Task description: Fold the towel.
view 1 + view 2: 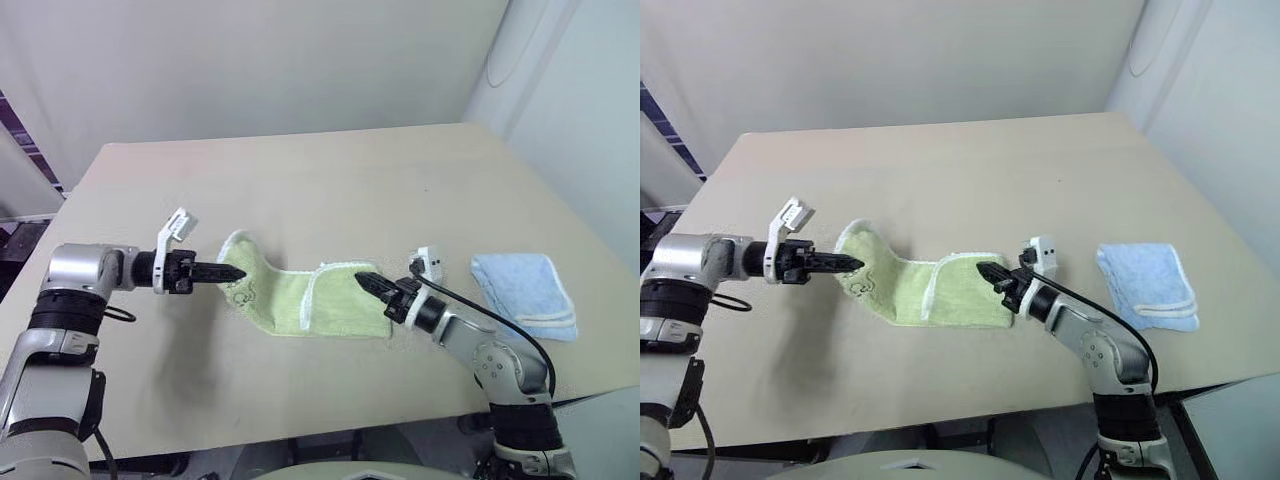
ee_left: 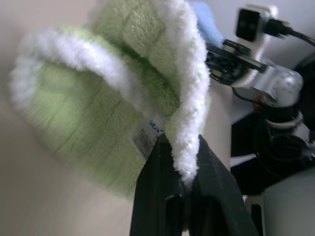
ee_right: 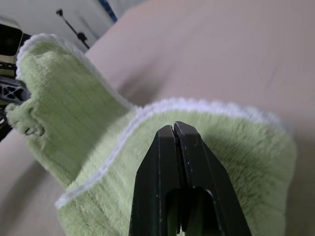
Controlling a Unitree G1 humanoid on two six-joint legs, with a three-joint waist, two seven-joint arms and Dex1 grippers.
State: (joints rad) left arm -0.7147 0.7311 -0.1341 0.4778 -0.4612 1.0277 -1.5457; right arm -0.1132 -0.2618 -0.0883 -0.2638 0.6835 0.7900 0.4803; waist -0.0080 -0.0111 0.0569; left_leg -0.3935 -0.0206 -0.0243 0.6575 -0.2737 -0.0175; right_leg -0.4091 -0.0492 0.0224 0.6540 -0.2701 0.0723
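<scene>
Next, I let go of the towel's lifted end with my left gripper on the towel's flat end (image 1: pixel 386 303), just by the fingers of my right gripper.
The light green towel (image 1: pixel 300 300) lies partly folded across the middle of the table, its right part folded over flat, white edging showing. Its left end (image 2: pixel 182 98) is lifted, and my left gripper (image 1: pixel 238 272) is shut on that end's white edge. The small dark motif (image 1: pixel 245 293) sits just below those fingertips. My right gripper (image 1: pixel 362 281) reaches in from the right. It is shut, with its tips over the towel's right part near the white edge (image 3: pixel 147 110). I see no cloth between its fingers (image 3: pixel 167 162).
A smaller light blue folded towel (image 1: pixel 525 295) lies to the right, close to my right arm. The beige table (image 1: pixel 300 180) stretches bare behind the green towel. Its front edge runs just below both arms, and walls stand beyond it.
</scene>
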